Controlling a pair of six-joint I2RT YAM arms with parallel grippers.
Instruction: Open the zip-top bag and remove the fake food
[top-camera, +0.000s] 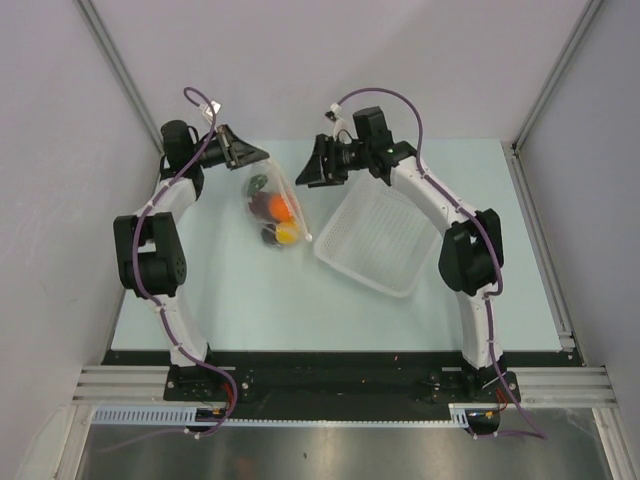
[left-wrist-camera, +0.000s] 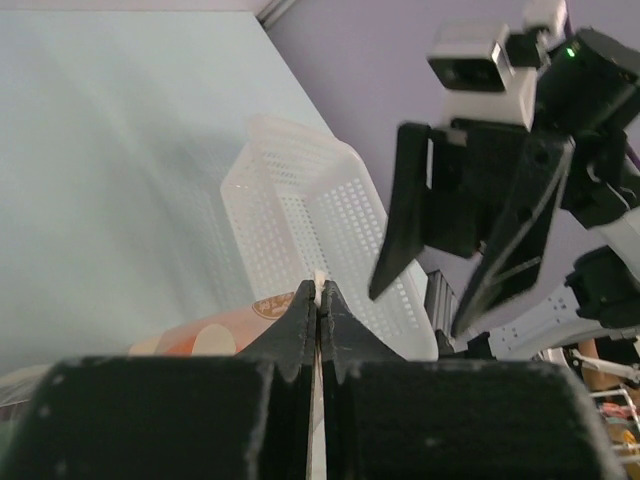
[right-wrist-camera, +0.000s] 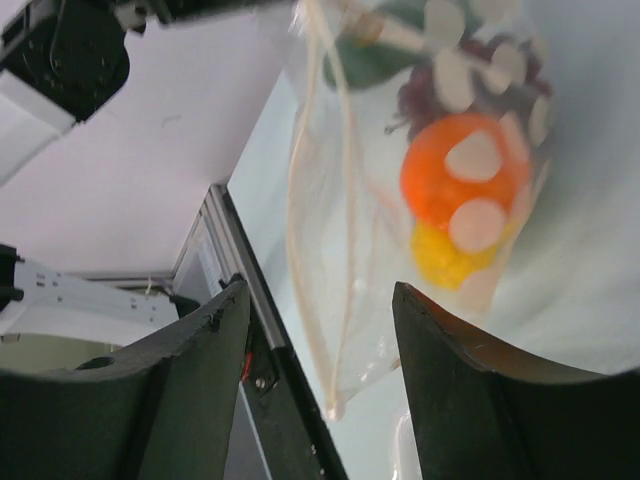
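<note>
Only a narrow gap shows at the bag's opening, so I will use my right gripper to pinch the edge (right-wrist-camera: 351, 195) beside the orange ball while my left gripper takes the opposite edge.
The clear zip-top bag (top-camera: 280, 205) hangs slanting down from my left gripper (top-camera: 252, 158), which is shut on its top edge (left-wrist-camera: 319, 277). Inside show an orange ball (top-camera: 284, 210), a yellow fruit (top-camera: 287, 234), dark grapes (top-camera: 264, 205) and a green piece (top-camera: 258, 183). My right gripper (top-camera: 310, 172) is open and empty, just right of the bag's upper part. In the right wrist view the bag (right-wrist-camera: 345, 250) hangs beyond the spread fingers (right-wrist-camera: 215, 345), its zip edge pointing down, with the orange ball (right-wrist-camera: 440, 180), yellow fruit (right-wrist-camera: 445, 258) and grapes (right-wrist-camera: 430, 95) higher up.
A white perforated basket (top-camera: 375, 242) lies tilted on the pale green table, right of the bag and under the right arm; it also shows in the left wrist view (left-wrist-camera: 300, 200). Grey walls and metal rails close in the table.
</note>
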